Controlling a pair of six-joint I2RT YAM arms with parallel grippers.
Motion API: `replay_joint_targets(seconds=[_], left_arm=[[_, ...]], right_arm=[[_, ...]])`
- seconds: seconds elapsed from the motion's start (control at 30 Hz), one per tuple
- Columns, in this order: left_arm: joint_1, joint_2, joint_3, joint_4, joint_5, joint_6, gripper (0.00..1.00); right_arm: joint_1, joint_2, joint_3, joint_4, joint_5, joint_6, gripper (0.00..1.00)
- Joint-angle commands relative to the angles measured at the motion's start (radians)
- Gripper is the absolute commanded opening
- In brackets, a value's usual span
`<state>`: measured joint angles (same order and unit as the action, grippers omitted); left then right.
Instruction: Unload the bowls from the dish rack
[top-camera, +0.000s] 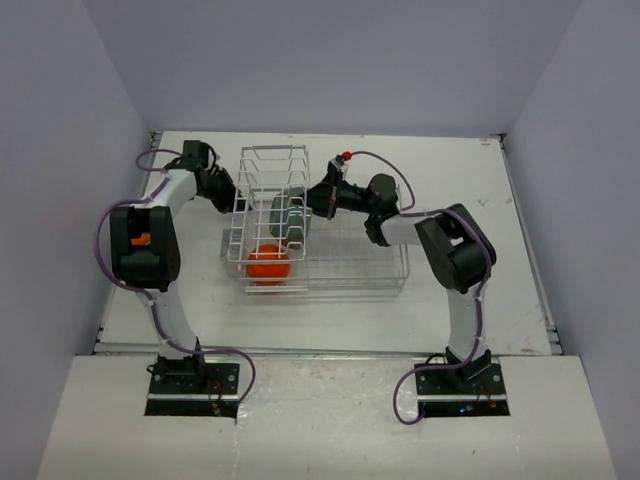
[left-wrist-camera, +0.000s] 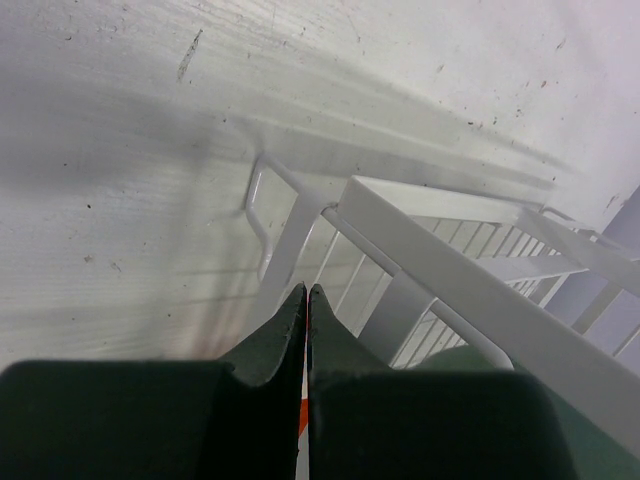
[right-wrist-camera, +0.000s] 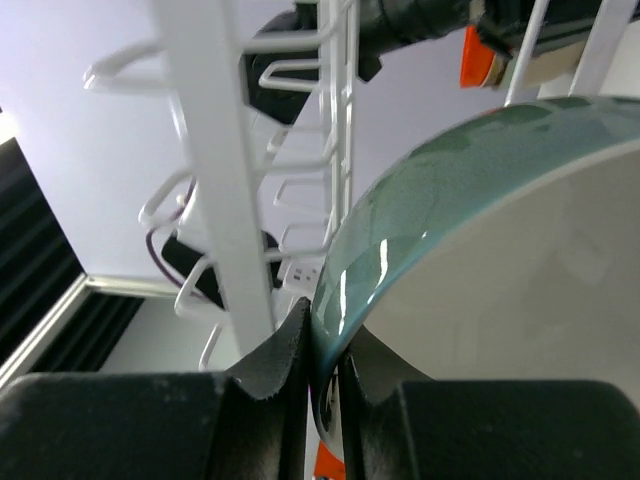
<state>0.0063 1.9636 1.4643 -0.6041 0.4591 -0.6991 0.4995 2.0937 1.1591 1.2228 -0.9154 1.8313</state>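
Next, my right gripper sets the teal-green bowl down on the bare tabletop (top-camera: 493, 263) by the side wall farthest from the orange bowl and lets go of it there.
The white wire dish rack (top-camera: 345, 268) stands mid-table with its tall plate slots (top-camera: 272, 180) at the left end. A dark teal-green bowl (top-camera: 287, 217) stands on edge by those slots. My right gripper (top-camera: 310, 205) is shut on its rim; in the right wrist view the fingers (right-wrist-camera: 297, 330) pinch the teal rim (right-wrist-camera: 420, 210), with the cream inside to the right. An orange bowl (top-camera: 268, 262) lies in the basket's left front. My left gripper (top-camera: 235, 198) is shut and empty just outside the rack's left end; its tips (left-wrist-camera: 306, 292) hover over the rack's corner wire (left-wrist-camera: 440, 270).
White walls close in the table on three sides. The rack's upright wires (right-wrist-camera: 215, 180) stand right beside my right fingers. A curved green surface (left-wrist-camera: 475, 362) shows under the rack's rail in the left wrist view. Bare tabletop (top-camera: 470, 190) lies right of the rack.
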Motion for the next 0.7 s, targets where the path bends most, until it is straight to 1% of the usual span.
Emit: replay_joint_targets(seconds=[0.0,0.1,0.3,0.4,0.57,0.67], left_arm=[[-0.006,-0.011,0.037,0.041,0.066,-0.026,0.00],[-0.006,-0.008,0.039,0.046,0.067,-0.030,0.00],[-0.006,-0.002,0.050,0.047,0.066,-0.030,0.00],[-0.006,0.003,0.053,0.047,0.064,-0.031,0.00],[-0.006,0.008,0.060,0.052,0.066,-0.036,0.00],[-0.006,0.008,0.064,0.046,0.059,-0.030,0.00]], right_arm=[[-0.024,-0.159,0.007,0.228,-0.023,-0.024,0.00],[-0.041,-0.208,-0.027,0.212,-0.043,-0.036,0.00],[-0.120,-0.335,-0.136,0.066,-0.083,-0.133,0.00],[-0.157,-0.392,-0.163,-0.037,-0.111,-0.187,0.00],[-0.200,-0.469,-0.200,-0.146,-0.145,-0.280,0.00],[-0.228,-0.530,-0.194,-0.276,-0.155,-0.361,0.00]])
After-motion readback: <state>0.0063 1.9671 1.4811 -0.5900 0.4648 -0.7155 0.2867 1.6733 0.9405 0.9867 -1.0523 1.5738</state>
